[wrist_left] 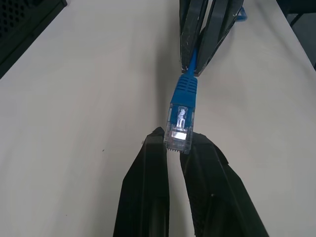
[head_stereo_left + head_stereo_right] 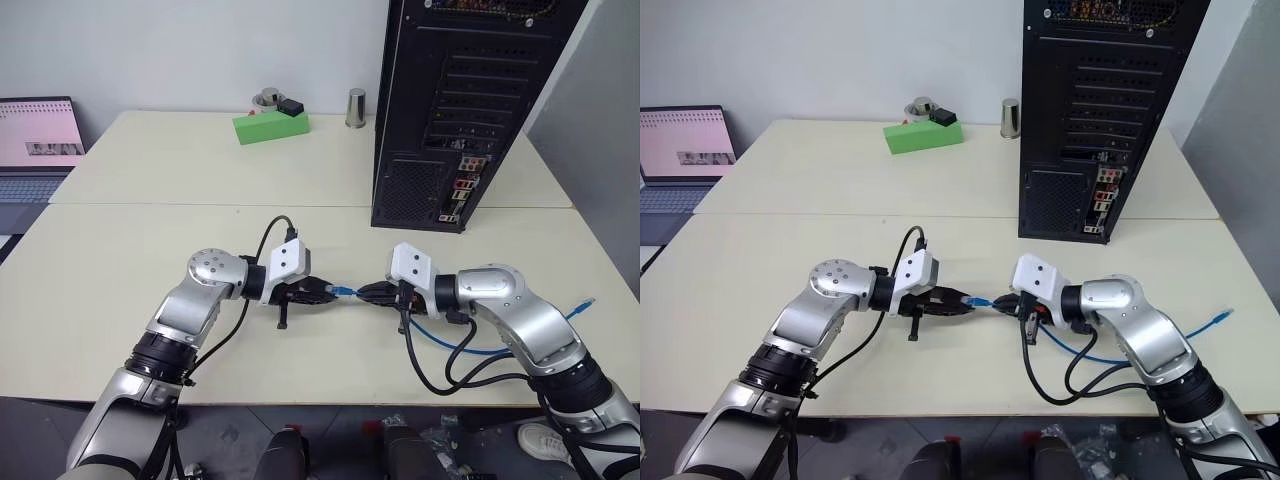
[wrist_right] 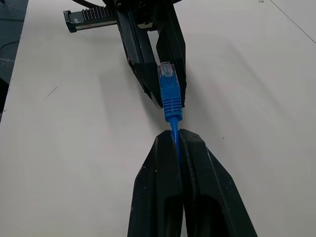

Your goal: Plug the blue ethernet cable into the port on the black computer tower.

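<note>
My right gripper is holding the thin cord behind the blue boot. So it should open and take the boot's ribbed end (image 3: 173, 109) while my left gripper holds the plug.
The blue ethernet cable (image 2: 343, 291) is stretched between my two grippers, low over the front table. My left gripper (image 1: 177, 143) is shut on the clear plug (image 1: 180, 123) at the cable's tip. My right gripper (image 3: 176, 136) is shut on the cord just behind the blue boot (image 3: 171, 96). The two grippers point at each other, tips a short way apart (image 2: 328, 291) (image 2: 364, 293). The rest of the cord loops off to the right (image 2: 480, 350) and ends in another plug (image 2: 586, 304). The black computer tower (image 2: 450, 100) stands at the back right, rear panel with coloured connectors (image 2: 458, 188) facing me.
A laptop (image 2: 35, 150) sits open at the far left. A green box (image 2: 270, 125) with small items on it and a metal cup (image 2: 355, 108) stand on the far table. A seam (image 2: 200, 205) runs between the two tables.
</note>
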Controlling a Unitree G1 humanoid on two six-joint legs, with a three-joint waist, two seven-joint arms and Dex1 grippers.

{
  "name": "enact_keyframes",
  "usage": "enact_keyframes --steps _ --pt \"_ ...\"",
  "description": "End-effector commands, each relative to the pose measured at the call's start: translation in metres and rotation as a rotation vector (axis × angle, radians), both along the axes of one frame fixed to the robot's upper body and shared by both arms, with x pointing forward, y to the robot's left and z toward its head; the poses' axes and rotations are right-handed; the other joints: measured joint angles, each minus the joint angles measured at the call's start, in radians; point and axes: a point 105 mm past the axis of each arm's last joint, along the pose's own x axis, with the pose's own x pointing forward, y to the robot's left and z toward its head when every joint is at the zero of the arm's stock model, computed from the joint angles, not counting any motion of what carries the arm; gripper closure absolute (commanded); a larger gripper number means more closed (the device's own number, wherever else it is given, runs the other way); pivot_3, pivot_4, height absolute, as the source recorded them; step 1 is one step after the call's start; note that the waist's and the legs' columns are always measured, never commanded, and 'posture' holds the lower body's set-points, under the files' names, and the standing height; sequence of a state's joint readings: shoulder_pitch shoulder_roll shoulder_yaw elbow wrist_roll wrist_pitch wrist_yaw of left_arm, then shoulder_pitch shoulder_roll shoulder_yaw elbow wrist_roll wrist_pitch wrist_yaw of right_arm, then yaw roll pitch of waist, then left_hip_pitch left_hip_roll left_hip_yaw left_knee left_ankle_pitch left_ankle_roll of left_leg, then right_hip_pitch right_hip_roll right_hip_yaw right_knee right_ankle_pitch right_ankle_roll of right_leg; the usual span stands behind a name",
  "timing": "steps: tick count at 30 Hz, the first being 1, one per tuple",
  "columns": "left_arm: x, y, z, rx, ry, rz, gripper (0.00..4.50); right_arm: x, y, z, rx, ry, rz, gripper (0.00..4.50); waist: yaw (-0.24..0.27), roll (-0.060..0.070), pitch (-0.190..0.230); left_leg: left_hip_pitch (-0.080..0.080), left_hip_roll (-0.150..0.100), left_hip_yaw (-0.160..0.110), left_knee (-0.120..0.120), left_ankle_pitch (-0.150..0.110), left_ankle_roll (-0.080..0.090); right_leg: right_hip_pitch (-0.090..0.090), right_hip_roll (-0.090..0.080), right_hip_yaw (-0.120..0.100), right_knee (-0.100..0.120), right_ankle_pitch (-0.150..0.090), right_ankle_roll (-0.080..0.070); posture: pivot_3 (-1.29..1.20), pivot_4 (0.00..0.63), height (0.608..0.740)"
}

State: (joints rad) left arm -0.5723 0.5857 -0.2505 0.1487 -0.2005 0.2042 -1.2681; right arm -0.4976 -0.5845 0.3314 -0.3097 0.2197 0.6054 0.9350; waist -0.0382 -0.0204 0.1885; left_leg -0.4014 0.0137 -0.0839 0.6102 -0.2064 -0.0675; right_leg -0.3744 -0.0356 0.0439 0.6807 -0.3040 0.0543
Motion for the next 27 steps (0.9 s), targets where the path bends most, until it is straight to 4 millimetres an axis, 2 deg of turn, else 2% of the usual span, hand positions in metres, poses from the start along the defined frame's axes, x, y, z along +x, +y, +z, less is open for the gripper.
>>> enact_keyframes --steps 1,4,10,13,16,18,20,23,27 --pt "0.0 -0.004 0.014 -0.047 -0.077 -0.021 4.3 -0.005 0.004 0.007 0.008 -0.031 0.047 4.5 0.0 0.0 0.0 0.0 0.0 0.0 0.0 0.0 0.0 0.0 0.0 0.0 0.0 0.0 0.0 0.0 0.15 0.74" --pt "-0.001 -0.006 0.015 -0.059 -0.096 -0.032 4.3 -0.007 0.003 0.006 0.007 -0.024 0.063 4.5 0.0 0.0 0.0 0.0 0.0 0.0 0.0 0.0 0.0 0.0 0.0 0.0 0.0 0.0 0.0 0.0 0.15 0.74" --pt "-0.001 -0.01 0.017 -0.081 -0.198 -0.041 4.3 0.002 -0.02 0.015 -0.013 -0.04 0.029 3.07 0.002 0.0 0.0 0.0 0.0 0.0 0.0 0.0 0.0 0.0 0.0 0.0 0.0 0.0 0.0 0.0 0.15 0.74" --pt "-0.002 -0.014 0.018 -0.092 -0.265 -0.052 4.3 0.003 -0.033 0.022 0.004 -0.017 0.003 2.37 0.003 0.0 0.0 0.0 0.0 0.0 0.0 0.0 0.0 0.0 0.0 0.0 0.0 0.0 0.0 0.0 0.15 0.74" --pt "-0.002 -0.015 0.02 -0.094 -0.358 -0.061 4.3 0.001 -0.038 0.027 0.05 0.03 -0.019 1.76 0.004 0.0 0.0 0.0 0.0 0.0 0.0 0.0 0.0 0.0 0.0 0.0 0.0 0.0 0.0 0.0 0.15 0.74" --pt "-0.002 -0.016 0.021 -0.051 -0.566 -0.1 4.3 -0.003 -0.037 0.035 0.172 0.118 -0.044 1.33 0.004 0.0 0.0 0.0 0.0 0.0 0.0 0.0 0.0 0.0 0.0 0.0 0.0 0.0 0.0 0.0 0.15 0.74" --pt "-0.002 -0.017 0.023 -0.033 -0.732 -0.136 4.3 -0.007 -0.033 0.042 0.282 0.205 -0.048 1.24 0.004 0.0 0.0 0.0 0.0 0.0 0.0 0.0 0.0 0.0 0.0 0.0 0.0 0.0 0.0 0.0 0.15 0.74" --pt "-0.004 -0.017 0.028 -0.032 -0.942 -0.179 4.3 -0.01 -0.026 0.044 0.374 0.299 -0.063 1.24 0.006 0.0 0.0 0.0 0.0 0.0 0.0 0.0 0.0 0.0 0.0 0.001 0.0 0.0 0.0 0.0 0.15 0.74" --pt "-0.008 -0.018 0.036 -0.075 -1.106 -0.2 4.3 -0.018 -0.013 0.042 0.441 0.387 -0.047 1.24 0.008 0.0 0.0 0.0 -0.001 0.0 0.0 0.0 0.0 0.0 -0.001 0.0 0.0 0.0 0.0 0.0 0.15 0.74"
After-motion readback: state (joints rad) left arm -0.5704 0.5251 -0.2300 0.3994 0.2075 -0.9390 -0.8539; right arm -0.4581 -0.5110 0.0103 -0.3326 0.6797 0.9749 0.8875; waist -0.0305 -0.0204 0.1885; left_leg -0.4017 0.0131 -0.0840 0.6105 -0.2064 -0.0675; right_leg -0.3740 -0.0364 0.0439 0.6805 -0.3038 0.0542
